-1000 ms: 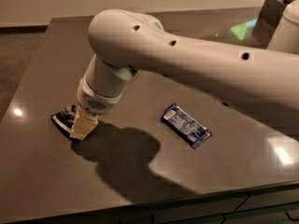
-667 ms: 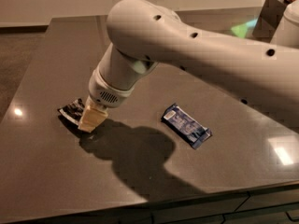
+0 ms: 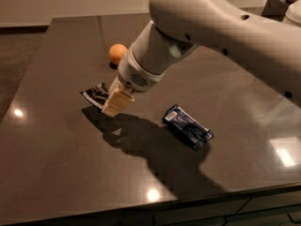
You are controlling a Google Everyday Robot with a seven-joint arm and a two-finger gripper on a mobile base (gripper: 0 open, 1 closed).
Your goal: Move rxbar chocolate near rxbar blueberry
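Observation:
Next, I release the rxbar chocolate on the table (image 3: 165, 99) just behind the rxbar blueberry's far end.
The rxbar chocolate (image 3: 95, 93) is a black-wrapped bar with white print, and only its left end shows beside the cream fingers. My gripper (image 3: 114, 104) is shut on it and holds it slightly above the dark table, left of centre. The rxbar blueberry (image 3: 187, 126) is a blue-wrapped bar lying flat on the table, to the right of the gripper and a little nearer the front. The two bars are apart, with a gap of bare table between them. My large white arm reaches in from the upper right.
An orange ball-like fruit (image 3: 118, 53) sits on the table behind the gripper. The dark glossy table (image 3: 61, 173) has its front edge at the bottom and its left edge at the left. A pale object (image 3: 294, 6) stands at the far right corner.
My gripper has moved right and toward the back with the black bar in it, closing the gap to the blue bar. The blue bar has not shifted on the table.

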